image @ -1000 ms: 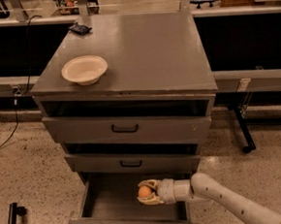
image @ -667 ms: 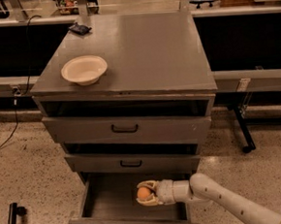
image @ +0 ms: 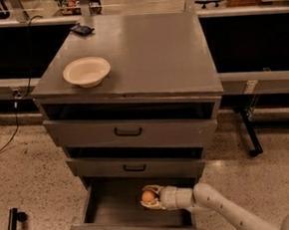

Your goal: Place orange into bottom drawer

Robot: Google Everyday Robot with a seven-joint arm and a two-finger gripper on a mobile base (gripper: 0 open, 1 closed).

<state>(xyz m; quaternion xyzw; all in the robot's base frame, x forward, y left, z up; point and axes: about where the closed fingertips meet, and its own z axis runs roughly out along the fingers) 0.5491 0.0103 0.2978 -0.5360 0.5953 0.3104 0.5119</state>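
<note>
The robot's gripper should release the orange on the bottom drawer's grey bottom, just off its middle [image: 152,199].
The orange [image: 148,196] is small and round and sits between the fingers of my gripper [image: 150,198], inside the open bottom drawer [image: 112,209]. The gripper is shut on the orange and holds it low over the drawer's grey floor, right of its middle. My white arm [image: 216,206] reaches in from the lower right. I cannot tell whether the orange touches the floor. The two upper drawers [image: 128,132] are pulled out only slightly.
A cream bowl [image: 86,71] stands on the cabinet top [image: 149,51] at the left. A small dark object [image: 82,29] lies at the back left corner. A black cable [image: 15,122] hangs at the left. A dark table leg [image: 250,133] stands at the right.
The gripper with the orange has shifted very slightly left and down inside the bottom drawer. Nothing else has moved.
</note>
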